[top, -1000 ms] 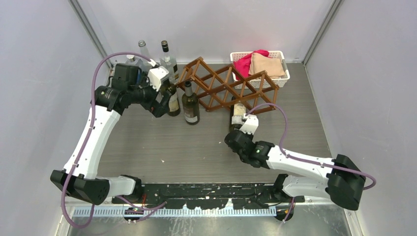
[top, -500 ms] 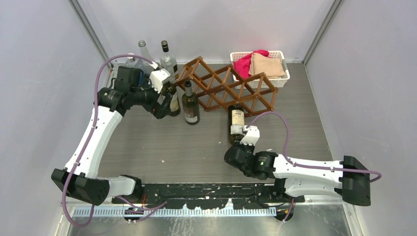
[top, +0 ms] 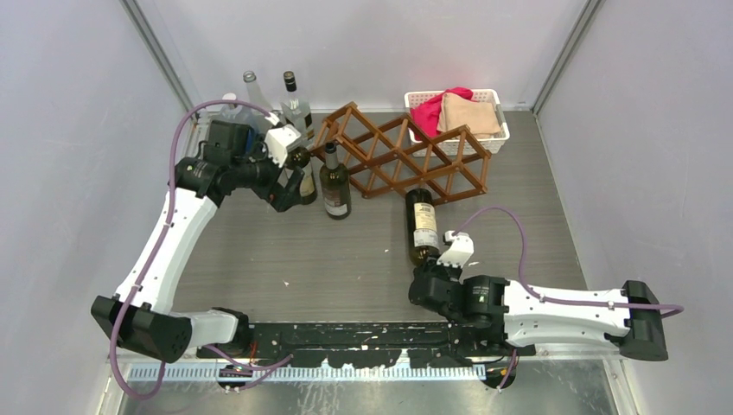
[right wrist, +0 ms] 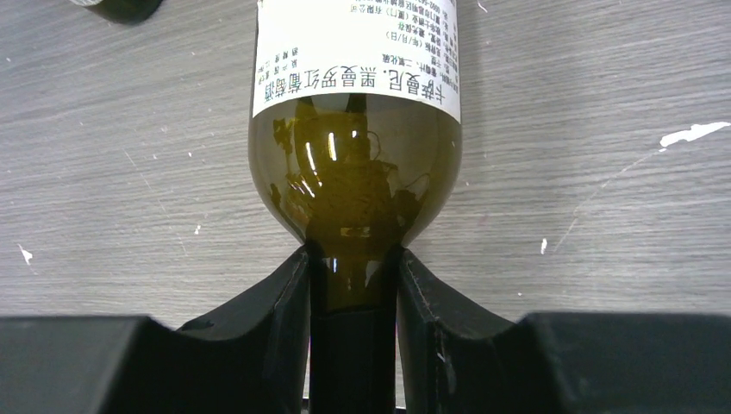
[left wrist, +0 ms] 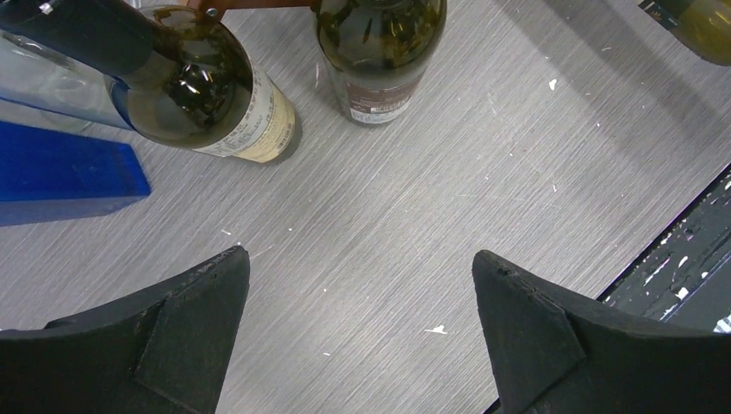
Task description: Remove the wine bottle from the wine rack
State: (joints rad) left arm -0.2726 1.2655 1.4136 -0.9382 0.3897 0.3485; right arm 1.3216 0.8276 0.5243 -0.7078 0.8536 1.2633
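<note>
The wine bottle will pass from my right gripper to my left gripper above the table, before the upright bottle nearest the rack (top: 337, 245).
The brown wooden lattice wine rack (top: 398, 157) stands at the back middle of the table. A dark green wine bottle (top: 422, 226) with a white label is held level in the air in front of the rack, its base close to the rack's lower front edge, its neck toward me. My right gripper (top: 430, 278) is shut on the bottle's neck; the right wrist view shows both fingers (right wrist: 284, 310) clamped on the neck below the bottle's shoulder (right wrist: 353, 185). My left gripper (top: 288, 186) hangs open and empty above the table beside two upright bottles (left wrist: 203, 86).
Upright bottles (top: 334, 181) stand left of the rack, with clear bottles (top: 294, 99) behind them. A white plastic basket (top: 484, 130) holding red and beige cloths sits behind the rack at the right. A blue bottle (left wrist: 60, 172) stands near the left gripper.
My right gripper has pulled the wine bottle toward me, out of the rack's lower cell and into the air above the table. The left arm has barely moved.
</note>
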